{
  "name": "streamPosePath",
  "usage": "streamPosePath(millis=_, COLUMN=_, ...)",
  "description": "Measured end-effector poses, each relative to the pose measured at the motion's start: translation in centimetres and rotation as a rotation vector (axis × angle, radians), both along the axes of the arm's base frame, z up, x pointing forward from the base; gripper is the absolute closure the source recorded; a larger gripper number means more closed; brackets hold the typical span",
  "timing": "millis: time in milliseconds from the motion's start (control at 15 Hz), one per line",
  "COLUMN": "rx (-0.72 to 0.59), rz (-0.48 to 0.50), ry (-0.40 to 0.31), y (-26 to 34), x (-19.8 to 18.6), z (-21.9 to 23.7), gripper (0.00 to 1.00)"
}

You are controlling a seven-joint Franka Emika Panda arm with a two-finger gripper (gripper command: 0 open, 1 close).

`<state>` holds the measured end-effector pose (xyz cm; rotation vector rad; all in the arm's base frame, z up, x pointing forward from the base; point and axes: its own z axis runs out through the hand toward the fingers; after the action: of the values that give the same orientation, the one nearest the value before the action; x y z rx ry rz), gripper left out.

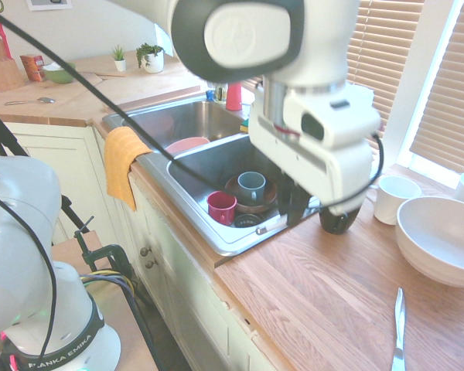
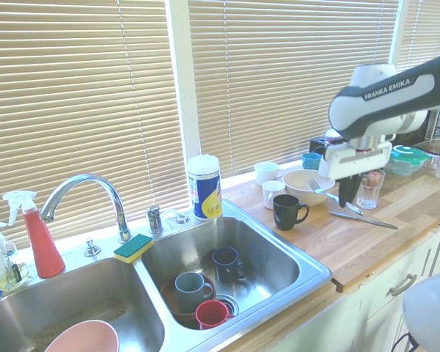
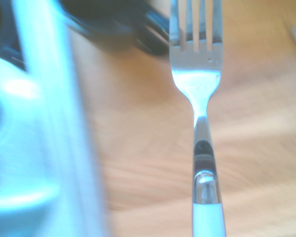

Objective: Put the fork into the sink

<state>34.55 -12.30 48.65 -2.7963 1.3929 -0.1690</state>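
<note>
I should let the fork go by the sink drain, between the brown bowl and the dark blue mug [image 2: 224, 291]. The fork is still high over the wooden counter.
My gripper [image 2: 347, 196] is shut on the fork [image 2: 321, 190], high over the wooden counter to the right of the sink [image 2: 308, 282]. The fork's silver tines stick out of the fingers toward the white bowl. In the wrist view the fork [image 3: 197, 98] runs up the picture, white handle at the bottom, tines at the top, wood grain behind it. From the first exterior view the gripper [image 1: 295, 207] hangs just past the sink's [image 1: 193, 224] right rim, and the fork shows at the fingertips. The near basin holds several mugs.
A black mug [image 2: 287, 211] stands on the counter between gripper and sink. A white bowl [image 2: 306, 185], white mugs [image 2: 267, 173] and a glass [image 2: 369, 188] sit behind the gripper. A silver knife [image 2: 367, 218] lies in front. An orange cloth [image 1: 122, 162] hangs over the sink's edge.
</note>
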Motion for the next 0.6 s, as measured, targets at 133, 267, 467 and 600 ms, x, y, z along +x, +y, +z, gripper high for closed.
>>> streamPosePath(millis=133, rx=-0.010, rz=0.047, ry=0.000, y=5.2, x=2.9, z=0.4, gripper=1.00)
streamPosePath(millis=267, rx=-0.026, rz=0.091, ry=0.017, y=11.3, x=6.5, z=-0.7, gripper=1.00)
streamPosePath(millis=467, rx=-0.016, rz=0.107, ry=0.050, y=18.3, x=11.5, z=-5.1, gripper=1.00)
streamPosePath(millis=600, rx=0.008, rz=0.103, ry=0.053, y=21.3, x=13.6, z=-9.4, gripper=1.00)
